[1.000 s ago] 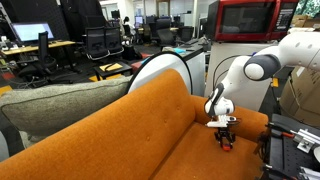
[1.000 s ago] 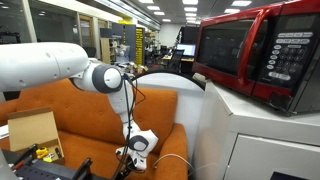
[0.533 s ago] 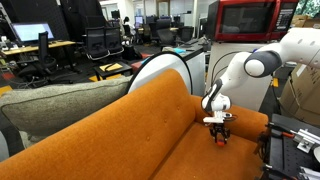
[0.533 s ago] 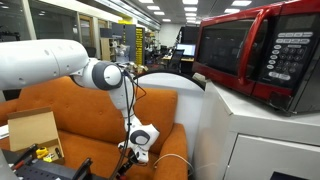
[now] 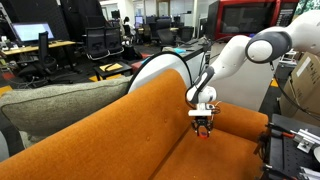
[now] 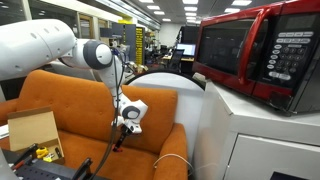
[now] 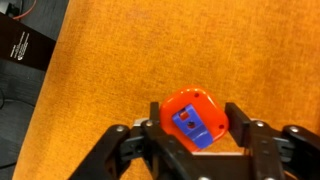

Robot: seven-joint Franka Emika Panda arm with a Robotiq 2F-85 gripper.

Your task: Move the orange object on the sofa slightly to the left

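Observation:
Next, my gripper lets go of the orange object on the bare sofa seat (image 5: 202, 168), about halfway between the backrest and the front edge.
My gripper (image 7: 197, 125) is shut on the orange object (image 7: 196, 115), a small red-orange rounded lump with a blue patch, held between both fingers above the sofa fabric (image 7: 130, 50). In an exterior view the gripper (image 5: 202, 124) hangs over the sofa seat (image 5: 150, 130), with a speck of the orange object (image 5: 203, 131) at its tips. In the other exterior view the gripper (image 6: 125, 123) is in front of the sofa backrest (image 6: 70, 95), with the red-orange object at its fingertips.
A grey-green cushion (image 5: 50, 105) lies on the backrest. A red microwave (image 6: 255, 55) stands on a white cabinet beside the sofa. A cardboard box (image 6: 32, 130) lies on the seat and a thin white cord (image 6: 170, 163) over the armrest. Equipment (image 5: 290, 135) stands beyond the sofa's end.
The arm has lifted the gripper with the orange object off the seat and carried it along the sofa, away from its end and towards the backrest.

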